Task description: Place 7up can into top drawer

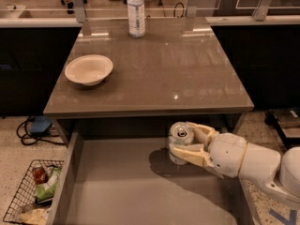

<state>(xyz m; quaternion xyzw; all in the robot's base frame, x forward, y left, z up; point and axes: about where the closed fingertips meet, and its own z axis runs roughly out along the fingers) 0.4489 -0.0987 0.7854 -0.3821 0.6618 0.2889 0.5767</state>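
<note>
My gripper needs to set the 7up can down around the middle of the top drawer's flat grey-brown bottom (140, 174).
The 7up can (179, 136) is a small silvery can with a pull-tab top, held upright in my gripper (186, 142). The cream fingers (188, 153) are shut around its sides. The can hangs inside the open top drawer (117, 186), low over its flat grey-brown bottom, near the back right, just below the tabletop's front edge. My white arm reaches in from the right.
A cream bowl (89, 69) sits on the left of the tabletop (159, 64). A clear plastic bottle (136, 11) stands at its far edge. A wire basket (33, 191) with rubbish stands on the floor at the lower left. Cables lie on the floor at the left.
</note>
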